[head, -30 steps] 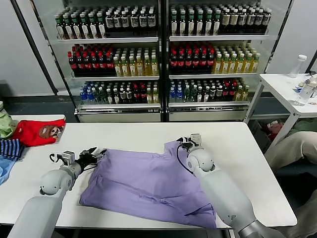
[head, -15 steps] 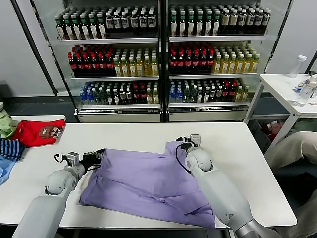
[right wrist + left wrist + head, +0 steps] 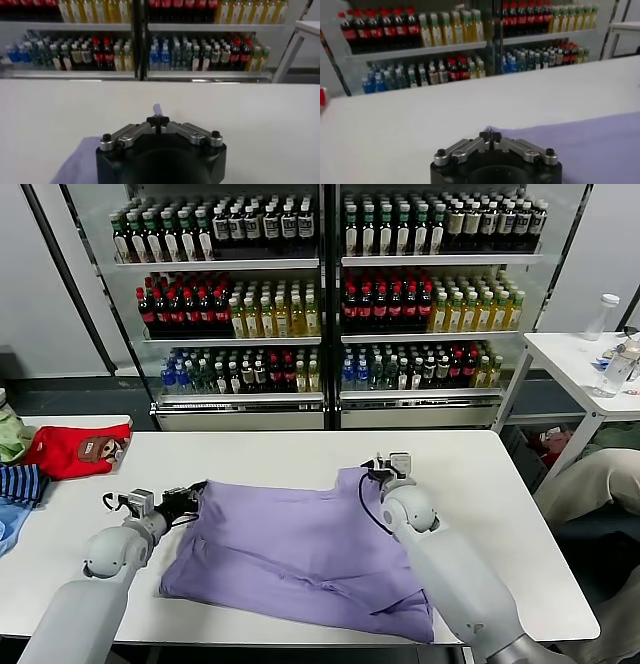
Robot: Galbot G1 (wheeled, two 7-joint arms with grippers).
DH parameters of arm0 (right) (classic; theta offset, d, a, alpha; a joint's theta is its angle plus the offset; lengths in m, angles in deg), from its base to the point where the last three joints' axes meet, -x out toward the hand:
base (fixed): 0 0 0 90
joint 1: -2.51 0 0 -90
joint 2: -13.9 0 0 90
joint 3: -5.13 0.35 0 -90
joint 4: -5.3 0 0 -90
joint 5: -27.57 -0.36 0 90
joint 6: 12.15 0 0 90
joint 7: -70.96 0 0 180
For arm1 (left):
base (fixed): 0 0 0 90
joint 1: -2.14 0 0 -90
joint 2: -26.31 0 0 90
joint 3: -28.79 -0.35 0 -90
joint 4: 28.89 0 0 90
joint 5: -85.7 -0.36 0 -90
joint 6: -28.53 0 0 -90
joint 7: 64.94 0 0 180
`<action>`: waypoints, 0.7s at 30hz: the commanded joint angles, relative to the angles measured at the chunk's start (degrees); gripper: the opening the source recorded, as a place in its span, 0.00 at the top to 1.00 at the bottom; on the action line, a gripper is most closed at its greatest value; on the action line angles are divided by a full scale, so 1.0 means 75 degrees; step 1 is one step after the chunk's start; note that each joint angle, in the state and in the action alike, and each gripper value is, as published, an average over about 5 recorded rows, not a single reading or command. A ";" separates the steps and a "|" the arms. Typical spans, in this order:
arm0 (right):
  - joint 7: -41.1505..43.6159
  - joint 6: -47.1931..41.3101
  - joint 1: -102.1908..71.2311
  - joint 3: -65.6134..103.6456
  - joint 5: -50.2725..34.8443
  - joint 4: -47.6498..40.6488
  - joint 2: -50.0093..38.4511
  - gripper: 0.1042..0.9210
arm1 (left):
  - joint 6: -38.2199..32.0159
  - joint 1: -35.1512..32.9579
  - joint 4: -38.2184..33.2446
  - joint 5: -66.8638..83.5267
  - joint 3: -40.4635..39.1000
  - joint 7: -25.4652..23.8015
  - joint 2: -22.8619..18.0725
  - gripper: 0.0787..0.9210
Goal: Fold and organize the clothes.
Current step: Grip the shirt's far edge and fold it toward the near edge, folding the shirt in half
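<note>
I will release the lavender T-shirt's far corner with my right gripper on the shirt's side edge (image 3: 416, 551) under that gripper's forearm.
The clothes, a plain lavender T-shirt (image 3: 300, 554), lie spread on the white table (image 3: 500, 484). My left gripper (image 3: 190, 496) is at the shirt's far left corner, low over the table. In the left wrist view its fingertips (image 3: 490, 134) are pressed together on the lavender edge (image 3: 580, 145). My right gripper (image 3: 372, 474) is at the far right corner of the shirt. The right wrist view shows it (image 3: 158, 120) shut, with a small tuft of lavender cloth (image 3: 157, 109) sticking out between the tips.
A red garment (image 3: 75, 449) and a blue striped one (image 3: 20, 484) lie at the table's far left. Drink coolers (image 3: 320, 304) stand behind the table. A side table (image 3: 580, 364) with a bottle (image 3: 620, 369) stands at the right, and below it a person's leg (image 3: 590, 484).
My left gripper has gone from open to shut on the shirt's far left corner; the right one was already shut. The arms have barely moved.
</note>
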 commanded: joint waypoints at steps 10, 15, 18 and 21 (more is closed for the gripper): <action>-0.0307 -0.0186 -0.3209 0.1136 -0.0399 0.4337 -0.1628 0.99 | -0.0953 -0.2434 -0.2038 0.0885 0.0723 0.0580 0.0368 0.99; -0.0337 -0.0204 -0.4085 0.1464 -0.0373 0.4983 -0.1758 0.99 | -0.1198 -0.2806 -0.2137 0.0884 0.0858 0.0622 0.0364 0.99; -0.0338 -0.0212 -0.4330 0.1564 -0.0365 0.5150 -0.1795 0.99 | -0.1230 -0.2924 -0.2221 0.0881 0.0938 0.0646 0.0362 0.99; -0.0278 -0.0199 -0.4557 0.1610 -0.0265 0.5175 -0.1787 0.99 | -0.1239 -0.3040 -0.2298 0.0859 0.1039 0.0656 0.0350 0.99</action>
